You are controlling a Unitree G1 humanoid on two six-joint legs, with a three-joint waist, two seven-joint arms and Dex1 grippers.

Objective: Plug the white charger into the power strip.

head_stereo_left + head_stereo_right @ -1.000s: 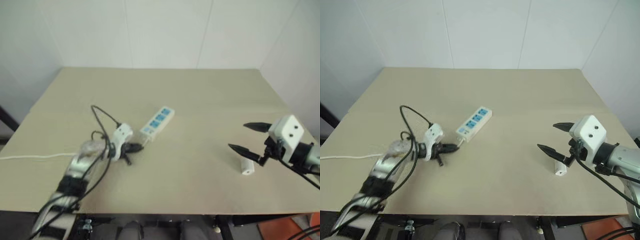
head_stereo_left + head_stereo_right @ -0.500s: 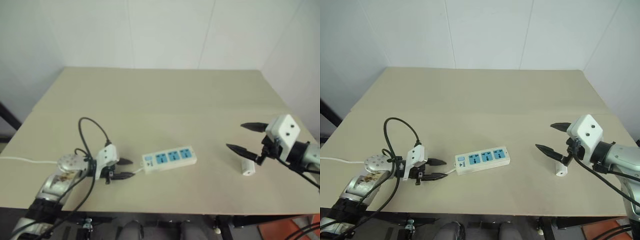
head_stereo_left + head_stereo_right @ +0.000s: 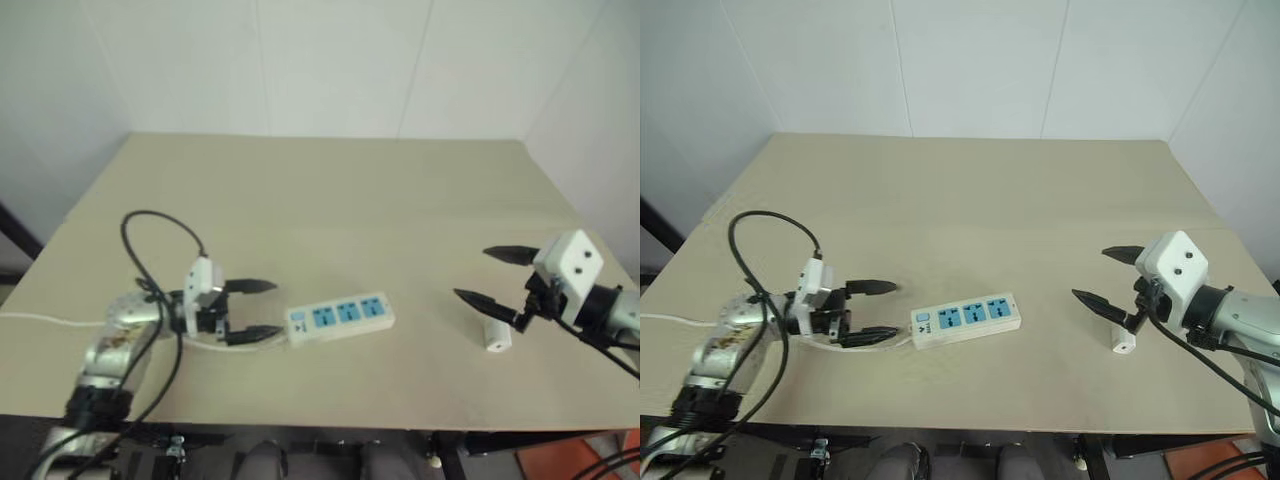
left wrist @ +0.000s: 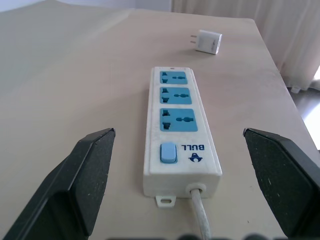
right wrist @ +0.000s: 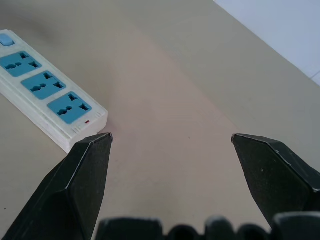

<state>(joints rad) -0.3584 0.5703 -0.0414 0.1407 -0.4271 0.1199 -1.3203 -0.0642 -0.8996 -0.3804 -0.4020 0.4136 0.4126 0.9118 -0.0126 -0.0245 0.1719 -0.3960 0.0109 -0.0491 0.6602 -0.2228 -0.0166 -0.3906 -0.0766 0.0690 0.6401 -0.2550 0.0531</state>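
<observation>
My right gripper goes down to the white charger next. It should then close across the sides of the white charger's body (image 3: pixel 497 336).
The power strip (image 3: pixel 340 316) lies flat on the table (image 3: pixel 330 190) near its front edge, blue sockets up, switch end toward my left gripper (image 3: pixel 262 310). That gripper hovers open just left of the switch end and touches nothing; in the left wrist view the power strip (image 4: pixel 180 130) lies between and beyond its fingers. The strip's thin white cable (image 4: pixel 199 212) runs back under that hand. The white charger (image 3: pixel 497 335) lies on the table at the right, also seen as the white charger (image 4: pixel 208 42) past the strip's far end. My right gripper (image 3: pixel 472 273) hangs open just above it.
The white cable (image 3: pixel 30 318) trails off over the table's left edge. The table's right edge is close behind the right hand. The far half of the table is bare, with white walls behind and on both sides.
The left gripper dragged the power strip toward the front edge and turned it crosswise. It then opened, let go and lifted well clear. The right gripper and the charger stayed put.
</observation>
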